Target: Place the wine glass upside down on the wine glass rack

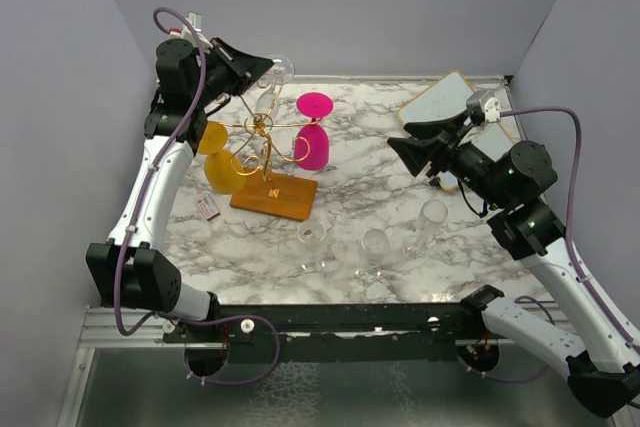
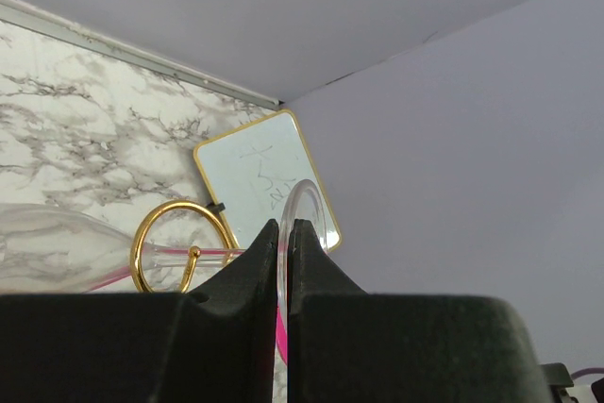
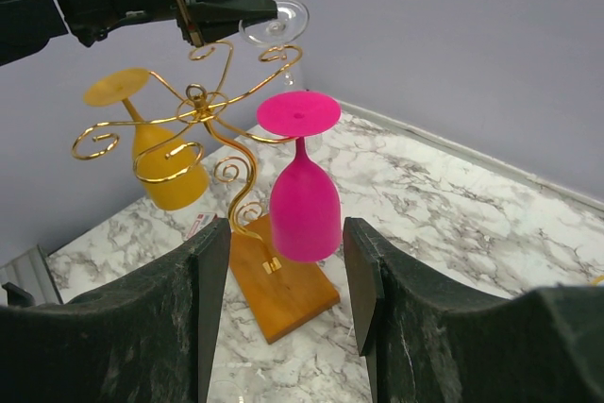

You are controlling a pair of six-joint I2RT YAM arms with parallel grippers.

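Note:
The robot's right gripper should move to the clear glass that stands nearest the whiteboard and close on that glass's rim [image 1: 427, 218].
The wine glass rack [image 1: 262, 129], gold wire on an orange-brown wooden base [image 1: 274, 196], stands at the back left; it also shows in the right wrist view [image 3: 203, 106]. My left gripper [image 1: 268, 70] is shut on the foot of a clear wine glass [image 1: 266, 99], held upside down at the rack's far arm. In the left wrist view the jaws [image 2: 285, 226] pinch the clear foot [image 2: 307, 200], and the stem lies across a gold loop [image 2: 179, 244]. My right gripper [image 1: 400, 143] is open and empty, right of the rack [image 3: 286, 230].
A pink glass [image 1: 313, 137] and a yellow glass [image 1: 222, 162] hang upside down on the rack. Three clear glasses [image 1: 374, 250] stand on the marble in front. A gold-framed whiteboard [image 1: 440, 102] lies at the back right. A small card [image 1: 208, 207] lies left of the base.

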